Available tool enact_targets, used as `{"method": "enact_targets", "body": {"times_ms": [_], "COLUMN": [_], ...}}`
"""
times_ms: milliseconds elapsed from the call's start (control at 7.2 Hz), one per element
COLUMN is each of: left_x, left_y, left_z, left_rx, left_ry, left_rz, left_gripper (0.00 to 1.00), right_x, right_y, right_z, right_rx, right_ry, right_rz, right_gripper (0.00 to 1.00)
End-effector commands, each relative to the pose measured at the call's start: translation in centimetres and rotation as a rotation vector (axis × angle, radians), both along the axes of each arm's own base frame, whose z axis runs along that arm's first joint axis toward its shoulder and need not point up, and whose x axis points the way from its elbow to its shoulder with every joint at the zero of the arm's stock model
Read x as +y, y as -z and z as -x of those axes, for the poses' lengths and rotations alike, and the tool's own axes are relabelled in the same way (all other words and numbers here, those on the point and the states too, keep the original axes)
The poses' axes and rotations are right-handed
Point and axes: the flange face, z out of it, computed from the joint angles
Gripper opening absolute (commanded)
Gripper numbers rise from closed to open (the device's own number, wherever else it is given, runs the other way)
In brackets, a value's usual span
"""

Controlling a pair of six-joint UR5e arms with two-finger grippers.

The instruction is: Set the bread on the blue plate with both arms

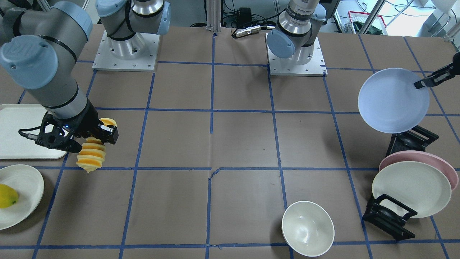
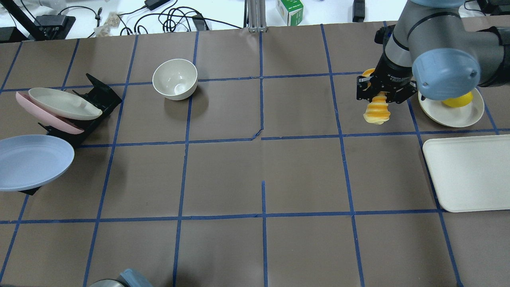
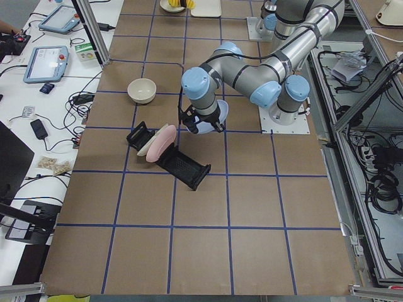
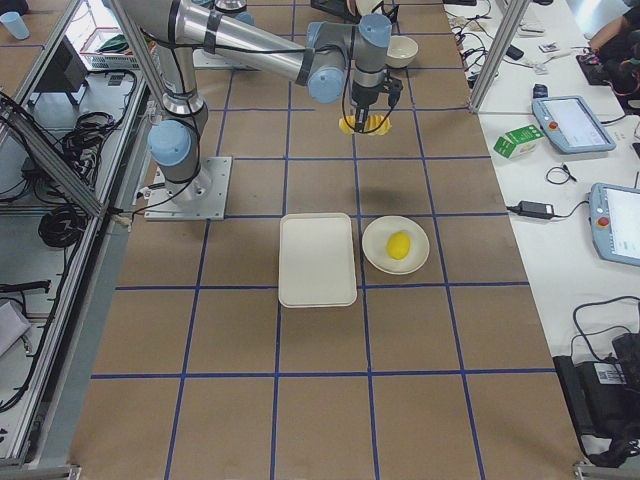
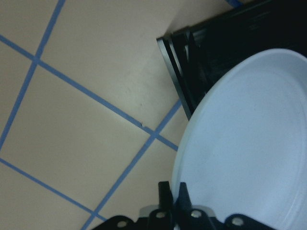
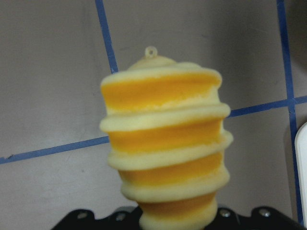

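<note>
My left gripper will let go of the blue plate over the crossing blue lines at the middle of the table [image 1: 211,157].
The bread [image 1: 91,155], a ridged orange and pale yellow loaf, is held level in my right gripper [image 1: 90,139], which is shut across its middle above the table. It also shows in the overhead view [image 2: 377,112] and fills the right wrist view [image 6: 165,143]. The blue plate [image 1: 393,100] is held tilted in the air by its rim in my left gripper [image 1: 421,84], which is shut on it. It shows at the overhead view's left edge [image 2: 32,161], and the left wrist view shows the plate [image 5: 249,143] with a fingertip [image 5: 165,191] at its rim. Bread and plate are far apart.
A black rack [image 1: 390,217] holds a pink plate [image 1: 424,157] and a cream plate [image 1: 411,189] below the blue plate. A white bowl [image 1: 307,228] stands near the front. A cream tray [image 1: 18,131] and a cream plate [image 1: 23,194] with a yellow lemon [image 1: 7,196] lie beside the right arm.
</note>
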Motion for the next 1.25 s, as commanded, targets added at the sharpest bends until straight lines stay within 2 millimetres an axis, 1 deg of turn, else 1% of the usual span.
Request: {"method": "enact_targets", "body": {"times_ms": [0, 139, 278, 417, 556, 694, 833, 972, 1111], "left_x": [-3.2, -6.3, -8.5, -9.2, -8.6, -7.4, -6.5, -5.6, -4.2], "left_y": [4.2, 5.2, 7.0, 10.5, 14.2, 17.0, 19.2, 20.0, 21.0], "left_z": [13.9, 20.5, 27.5, 33.7, 39.1, 43.1, 44.7, 45.2, 45.5], "left_rx": [0.149, 0.141, 0.182, 0.197, 0.177, 0.173, 0.176, 0.18, 0.18], "left_ry": [-0.042, 0.032, 0.049, 0.132, 0.131, 0.12, 0.113, 0.12, 0.107], "left_rz": [-0.015, 0.077, 0.154, 0.257, 0.33, 0.381, 0.389, 0.383, 0.352], "left_gripper": [0.0, 0.0, 0.0, 0.0, 0.0, 0.0, 0.0, 0.0, 0.0], "right_x": [0.1, 0.0, 0.0, -0.1, -0.2, 0.0, 0.1, 0.0, -0.1], "right_y": [0.1, 0.0, 0.0, 0.0, 0.3, 0.6, 0.7, 0.9, 1.0], "right_z": [0.0, 0.0, 0.0, 0.0, 0.0, 0.0, -0.1, -0.1, 0.0], "right_rx": [-0.003, -0.004, -0.004, -0.002, -0.004, -0.003, -0.006, -0.008, -0.004], "right_ry": [0.0, 0.0, 0.0, 0.0, 0.0, 0.0, 0.0, 0.0, 0.0], "right_rz": [-0.003, 0.002, 0.004, 0.002, -0.002, -0.009, -0.011, -0.016, -0.016], "right_gripper": [0.0, 0.0, 0.0, 0.0, 0.0, 0.0, 0.0, 0.0, 0.0]}}
